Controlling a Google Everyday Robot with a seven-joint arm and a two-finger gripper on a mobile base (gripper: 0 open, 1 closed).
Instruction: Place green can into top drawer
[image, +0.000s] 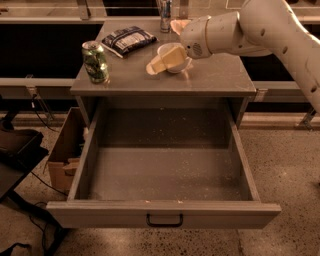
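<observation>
I need to move my gripper next to the middle of the green can (97, 63) beside the dark snack bag and close it there, because the can belongs in the top drawer.
The green can (95, 61) stands upright on the left front of the cabinet top (215, 80). It is green with white markings and a silver top. The top drawer (162, 206) is pulled fully open below; its speckled floor holds nothing and the dark bar handle (164, 220) faces me. My gripper (154, 66) reaches in from the right on the white arm and hovers low over the middle of the cabinet top. It is a hand's width to the right of the can and does not touch it.
A white bowl (175, 50) sits right behind the gripper. A dark snack bag (127, 39) lies at the back left, and a slim silver-blue can (165, 10) stands at the back. A cardboard box (62, 160) and a dark chair (15, 150) stand on the floor to the left.
</observation>
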